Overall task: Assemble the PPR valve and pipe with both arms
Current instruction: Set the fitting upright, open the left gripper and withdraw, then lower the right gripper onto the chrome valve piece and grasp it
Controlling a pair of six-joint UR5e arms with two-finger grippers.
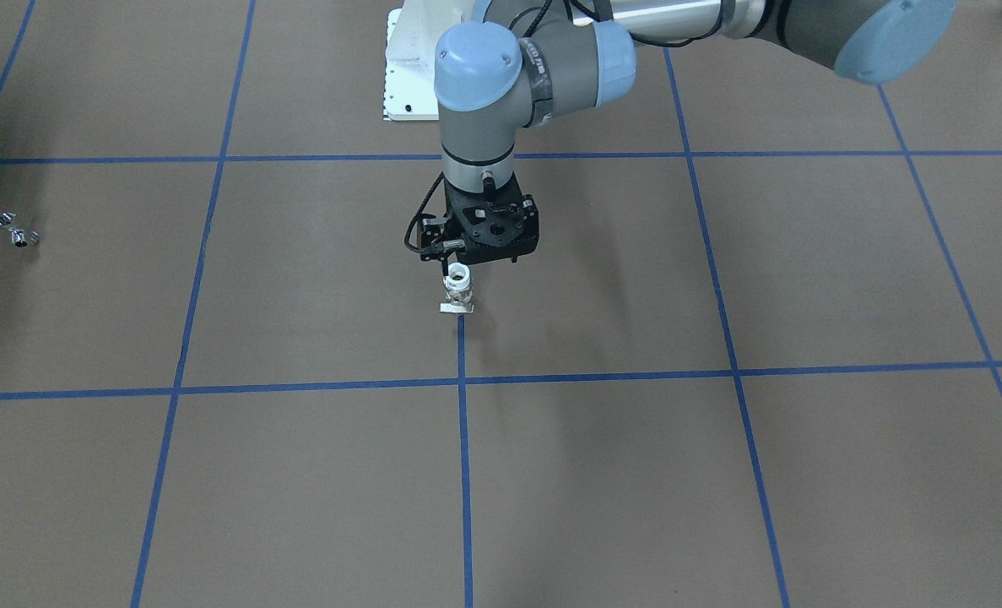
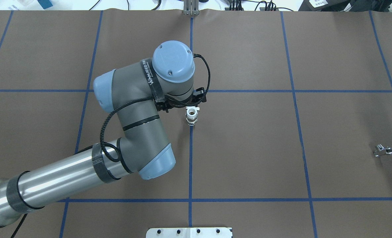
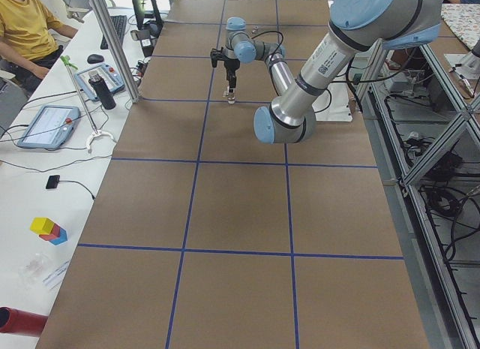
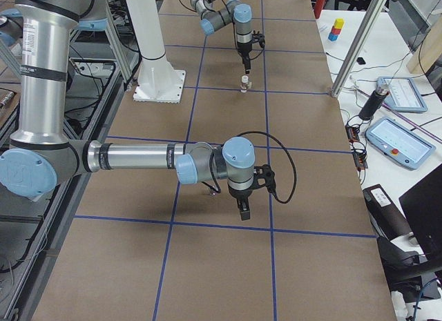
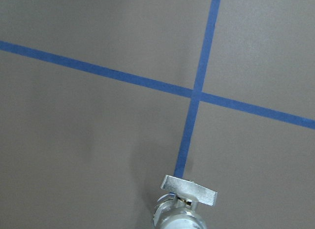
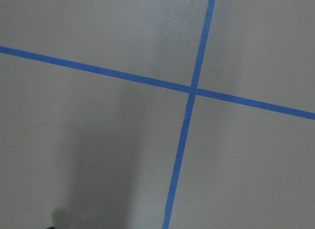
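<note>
My right gripper needs to close on the middle of the chrome pipe [image 1: 12, 226], behind the pipe's threaded end.
The PPR valve [image 1: 458, 291] stands upright at the table's middle, white ring end up, flat tab at its base. It also shows in the overhead view [image 2: 192, 116] and at the bottom edge of the left wrist view [image 5: 187, 199]. My left gripper [image 1: 482, 253] hangs just above and behind it, its fingers hidden under the black wrist body, so I cannot tell its state. The pipe [image 2: 382, 150], a tiny chrome fitting, lies alone far to my right [image 1: 18, 232]. My right gripper [image 4: 243, 209] hovers over the table in the exterior right view only; I cannot tell its state.
Blue tape lines [image 2: 191, 158] divide the brown table top into squares. The robot's white base plate [image 1: 408, 76] sits at my edge of the table. Beyond the table's far edge are a side bench with tablets [image 3: 46, 125] and a seated person [image 3: 26, 26].
</note>
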